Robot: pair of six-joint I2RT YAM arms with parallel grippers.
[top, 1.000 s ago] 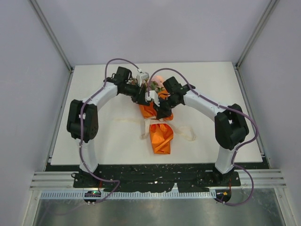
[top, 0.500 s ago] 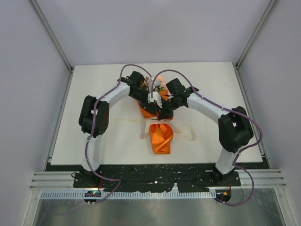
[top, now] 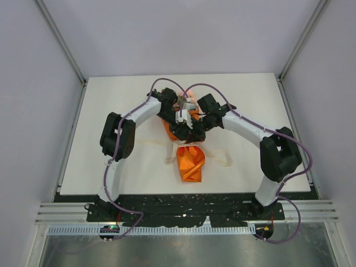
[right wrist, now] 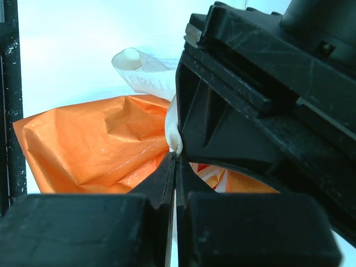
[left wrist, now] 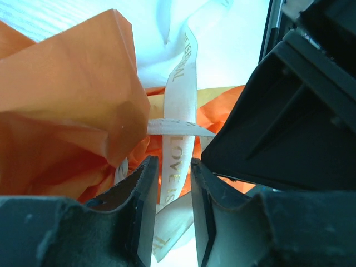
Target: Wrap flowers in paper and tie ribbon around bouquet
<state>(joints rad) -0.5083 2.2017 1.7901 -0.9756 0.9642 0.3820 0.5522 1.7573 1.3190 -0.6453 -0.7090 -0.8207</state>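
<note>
I need to use my left gripper to pinch the ribbon [left wrist: 150, 127] at the paper's waist, where the cream ribbon crosses itself loosely, before my right gripper moves off.
The bouquet lies along the middle of the table, its orange paper [top: 191, 162] pinched at the waist. Pink flowers [top: 188, 95] show at the far end. Both grippers meet over the waist. My left gripper [top: 179, 123] [left wrist: 172, 162] is open, and the cream ribbon [left wrist: 181, 94] with gold lettering runs loosely between its jaws over the paper [left wrist: 67, 100]. My right gripper [top: 192, 132] [right wrist: 175, 156] is shut on the ribbon [right wrist: 171, 130], whose edge sticks up from its tips beside the paper [right wrist: 94, 144]. Loose ribbon ends [top: 222, 157] trail across the table on both sides.
The white table [top: 111, 167] is walled on the left, right and back. Each wrist view is partly blocked by the other arm's black gripper body [left wrist: 289, 111] [right wrist: 267, 89], very close by.
My left arm has swung inward toward the bouquet's waist and its jaws have come around the ribbon. The right gripper has stayed shut on the ribbon in nearly the same place.
</note>
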